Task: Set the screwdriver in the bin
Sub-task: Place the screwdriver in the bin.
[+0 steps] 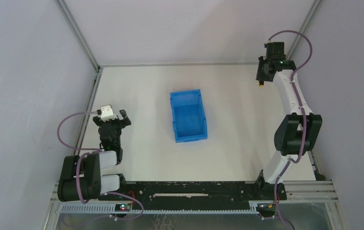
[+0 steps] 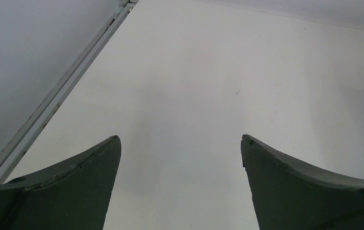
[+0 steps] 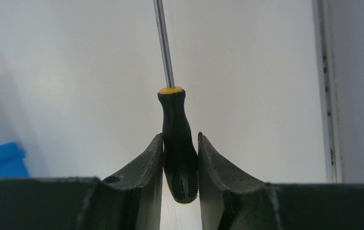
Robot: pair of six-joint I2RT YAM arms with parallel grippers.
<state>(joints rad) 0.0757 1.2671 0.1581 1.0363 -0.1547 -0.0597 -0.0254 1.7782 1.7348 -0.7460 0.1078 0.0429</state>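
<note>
Next, my right gripper lays the screwdriver down lengthwise on the middle of the blue bin's bottom (image 1: 186,120).
The screwdriver (image 3: 177,143) has a black dotted handle with a yellow collar and a thin metal shaft pointing away from the camera. My right gripper (image 3: 180,141) is shut on its handle, both fingers pressed against its sides. In the top view my right gripper (image 1: 262,79) is at the far right of the table, with a speck of the yellow of the screwdriver (image 1: 262,85) at its tip. The bright blue bin (image 1: 188,116) sits mid-table, well left of that gripper; a corner of the bin (image 3: 0,158) shows in the right wrist view. My left gripper (image 1: 116,118) is open at the left, nothing between its fingers (image 2: 79,182).
Metal frame rails run along the table's left edge (image 2: 51,103) and right edge (image 3: 326,91), with grey walls close behind them. The arms' black base rail (image 1: 189,189) lies along the near edge.
</note>
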